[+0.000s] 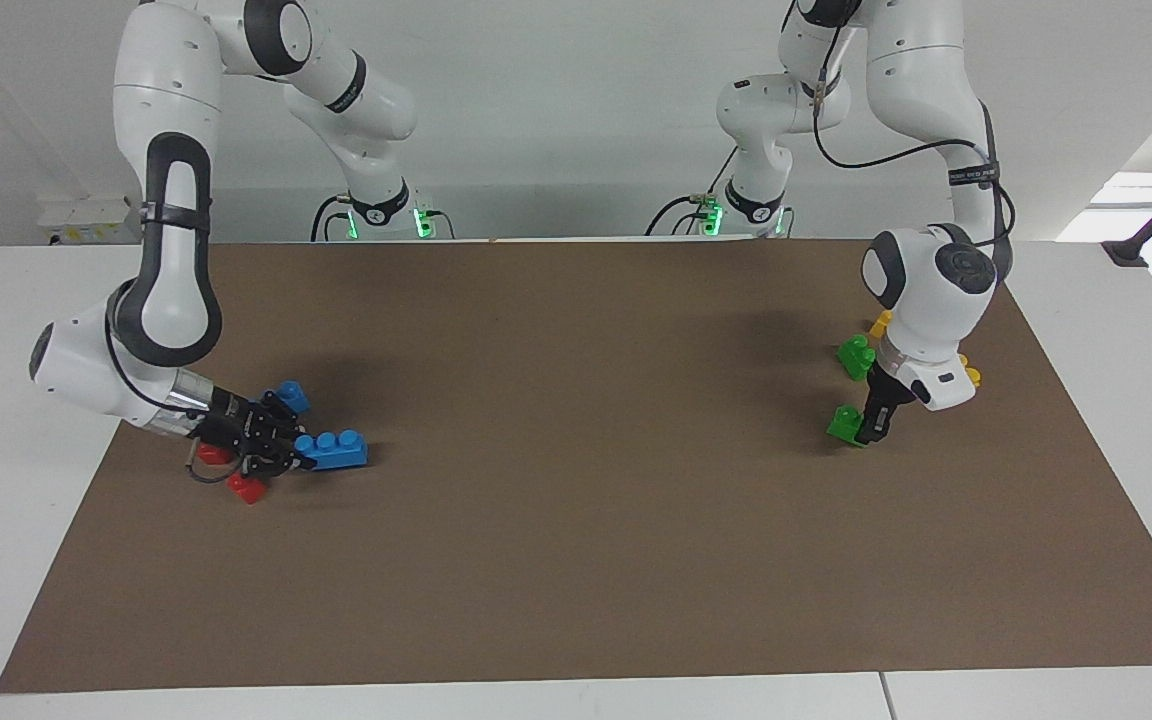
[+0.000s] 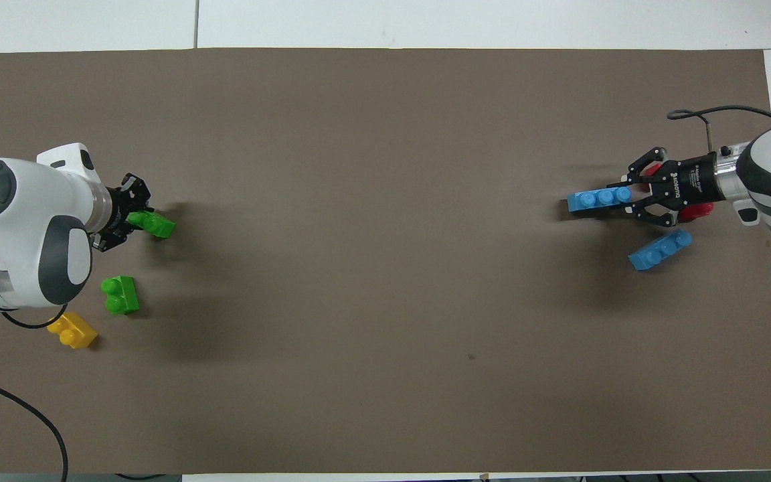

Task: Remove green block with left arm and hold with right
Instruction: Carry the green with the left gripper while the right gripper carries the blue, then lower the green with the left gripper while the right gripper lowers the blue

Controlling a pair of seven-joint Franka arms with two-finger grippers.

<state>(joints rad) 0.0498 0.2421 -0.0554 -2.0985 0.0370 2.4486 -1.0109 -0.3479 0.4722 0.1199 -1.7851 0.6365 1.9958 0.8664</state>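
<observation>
My left gripper will release the green block on the brown mat straight (image 2: 128, 209) beyond the second green block.
A green block (image 1: 845, 424) (image 2: 153, 224) lies at the left arm's end of the brown mat. My left gripper (image 1: 871, 428) (image 2: 132, 215) points down and is shut on one end of it, low at the mat. A second green block (image 1: 855, 356) (image 2: 120, 294) lies apart, nearer to the robots. My right gripper (image 1: 298, 455) (image 2: 623, 197) is at the right arm's end, low at the mat, shut on one end of a blue three-stud brick (image 1: 334, 449) (image 2: 596, 199).
A second blue brick (image 1: 289, 396) (image 2: 660, 249) and red bricks (image 1: 247, 488) (image 2: 695, 213) lie around the right gripper. Yellow bricks (image 1: 880, 323) (image 2: 72, 330) lie near the left arm's wrist. The brown mat (image 1: 576, 520) covers the table.
</observation>
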